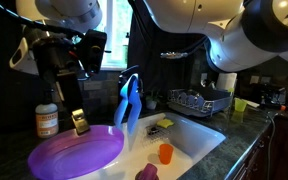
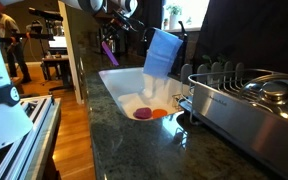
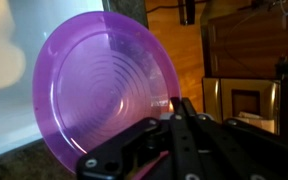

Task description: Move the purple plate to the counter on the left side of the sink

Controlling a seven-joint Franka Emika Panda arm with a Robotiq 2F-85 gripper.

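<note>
Next, I release the purple plate on the dark counter (image 1: 22,168) before the soap bottle, beside the sink.
The purple plate (image 3: 99,85) fills the wrist view, round and glossy with ring marks. My gripper (image 3: 177,108) is shut on its rim at the lower right. In an exterior view the plate (image 1: 74,152) hangs tilted low over the dark counter (image 1: 6,152), beside the white sink (image 1: 199,135). In the other exterior view the plate (image 2: 108,50) shows edge-on, held by my gripper (image 2: 118,34) beyond the far end of the sink (image 2: 119,85). A blue cloth (image 1: 130,100) drapes the faucet.
An orange cup (image 1: 165,153), a small purple lump (image 1: 147,172) and a yellow sponge (image 1: 164,123) lie in the sink. A soap bottle (image 1: 79,122) stands behind the plate. A dish rack (image 2: 239,95) sits on the counter past the sink.
</note>
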